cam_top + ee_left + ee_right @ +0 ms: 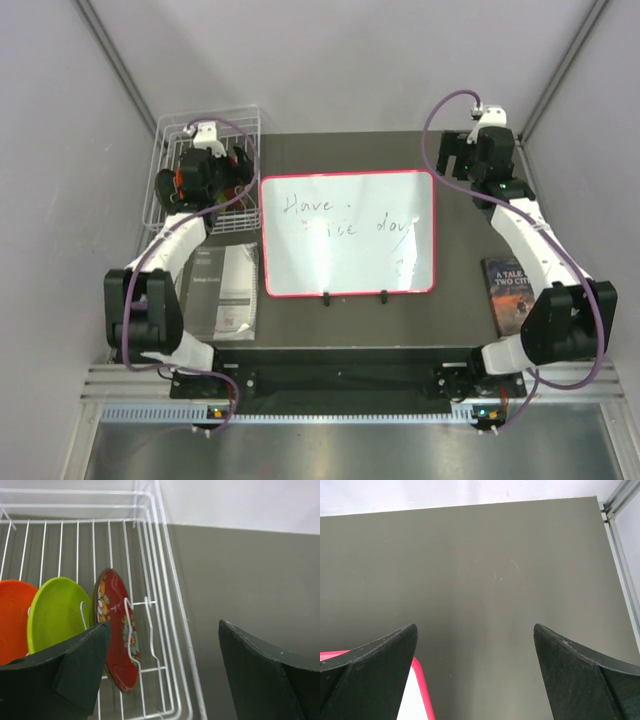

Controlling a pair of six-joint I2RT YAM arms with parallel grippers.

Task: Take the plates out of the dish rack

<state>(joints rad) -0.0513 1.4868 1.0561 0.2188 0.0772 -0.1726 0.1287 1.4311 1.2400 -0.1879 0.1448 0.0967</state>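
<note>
Next, I close my left gripper on the near edge of the red plate (237,195) (113,672), the one that stands next to the lime green plate in the dish rack.
The white wire dish rack (165,135) stands at the table's far left corner. In the left wrist view its right rim (165,580) runs between my fingers. Four plates stand on edge in it: a red plate with pale flower markings (117,630), a lime green plate (57,612), an orange plate (12,615) and a dark plate. No teal-blue plate is in view. My left gripper (162,630) is open and empty above the rack's right side, its left finger (75,665) just in front of the red and green plates. My right gripper (475,630) is open and empty over bare table at the far right (480,150).
A red-framed whiteboard (348,232) with handwriting lies mid-table; its corner (417,680) shows by my right gripper's left finger. A dark book (510,290) lies at the right and a grey booklet (225,290) at the near left. Enclosure walls stand close on the left, right and back.
</note>
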